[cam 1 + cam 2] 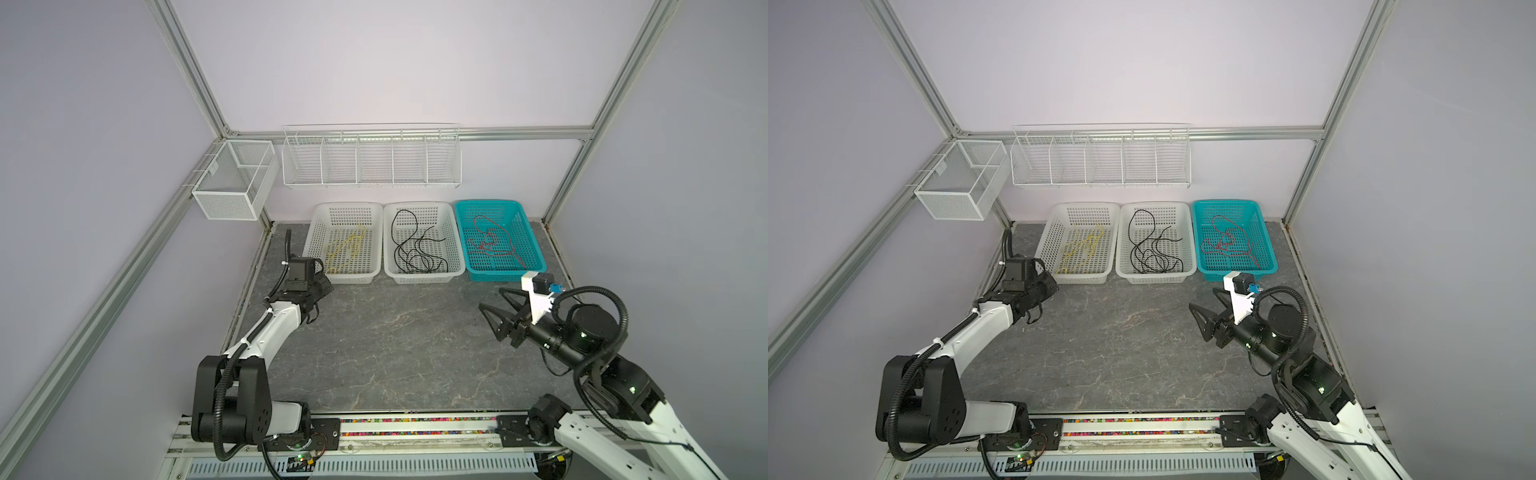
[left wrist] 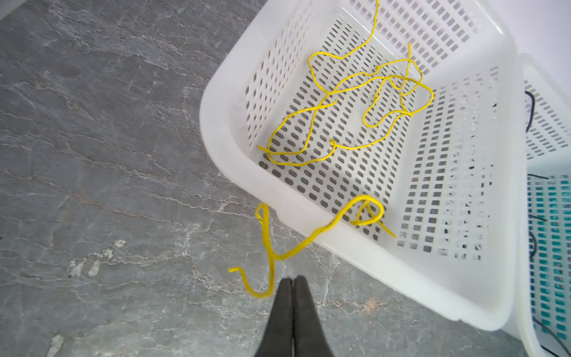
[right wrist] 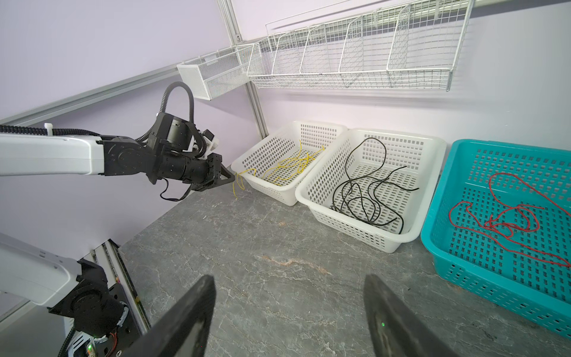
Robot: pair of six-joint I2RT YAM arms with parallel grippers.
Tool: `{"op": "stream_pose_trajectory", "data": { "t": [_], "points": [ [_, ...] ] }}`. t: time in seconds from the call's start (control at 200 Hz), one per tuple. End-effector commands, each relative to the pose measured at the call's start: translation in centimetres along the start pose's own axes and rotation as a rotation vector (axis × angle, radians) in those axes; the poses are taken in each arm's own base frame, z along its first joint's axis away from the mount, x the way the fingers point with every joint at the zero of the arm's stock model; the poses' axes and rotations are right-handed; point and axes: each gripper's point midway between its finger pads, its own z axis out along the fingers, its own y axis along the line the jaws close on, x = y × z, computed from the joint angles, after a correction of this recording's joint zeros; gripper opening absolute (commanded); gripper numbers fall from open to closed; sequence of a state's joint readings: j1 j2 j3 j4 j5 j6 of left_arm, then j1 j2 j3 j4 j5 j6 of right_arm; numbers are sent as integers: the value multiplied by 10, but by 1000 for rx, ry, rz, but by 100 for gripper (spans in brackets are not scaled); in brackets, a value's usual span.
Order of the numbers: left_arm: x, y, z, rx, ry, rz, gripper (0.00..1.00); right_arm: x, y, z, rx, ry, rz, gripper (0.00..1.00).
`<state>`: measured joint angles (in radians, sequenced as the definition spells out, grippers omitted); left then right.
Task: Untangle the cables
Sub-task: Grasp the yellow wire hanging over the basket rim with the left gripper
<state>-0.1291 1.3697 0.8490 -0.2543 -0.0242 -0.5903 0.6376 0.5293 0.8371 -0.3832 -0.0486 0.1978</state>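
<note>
Next, I open my left gripper, whose shut fingers sit beside the yellow cable draped over the near rim, then take the cable's hanging part [image 2: 269, 252] and lift it inside.
Three baskets stand in a row at the back. Yellow cables [image 1: 345, 249] lie in the left white basket [image 1: 349, 205], black cables [image 1: 415, 253] in the middle white basket [image 1: 417, 205], and red cables [image 1: 488, 241] in the teal basket [image 1: 488, 202]. One yellow cable [image 2: 324, 228] drapes over the left basket's near rim and hangs outside it. My left gripper [image 2: 292, 279] is shut at that corner. The cable's loop passes just beside one finger, and nothing shows between the tips. My right gripper [image 1: 490, 298] hovers open and empty in front of the teal basket.
A white wire rack [image 1: 372, 160] hangs on the back wall above the baskets. A white mesh box [image 1: 232, 183] is fixed at the back left corner. Aluminium frame posts edge the grey marbled table [image 1: 395, 332].
</note>
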Motion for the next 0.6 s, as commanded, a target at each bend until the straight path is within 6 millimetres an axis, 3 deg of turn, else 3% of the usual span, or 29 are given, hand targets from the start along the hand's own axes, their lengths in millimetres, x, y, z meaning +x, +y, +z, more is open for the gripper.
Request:
{"op": "stream_pose_trajectory", "data": {
  "t": [0.0,0.135,0.205,0.37,0.595],
  "points": [
    [-6,-13,-10,35,32,3,0,-2,0,1,-1,-25,-12,78],
    [6,-8,-7,15,91,21,0,-2,0,1,-3,-23,-11,78],
    [16,4,-3,-29,108,25,20,-1,0,1,-3,-23,-11,79],
    [27,17,2,-69,112,34,46,-3,1,0,-6,-27,-13,79],
    [23,20,14,-141,105,77,49,-4,2,-1,-8,-31,-13,79]
  ]
}}
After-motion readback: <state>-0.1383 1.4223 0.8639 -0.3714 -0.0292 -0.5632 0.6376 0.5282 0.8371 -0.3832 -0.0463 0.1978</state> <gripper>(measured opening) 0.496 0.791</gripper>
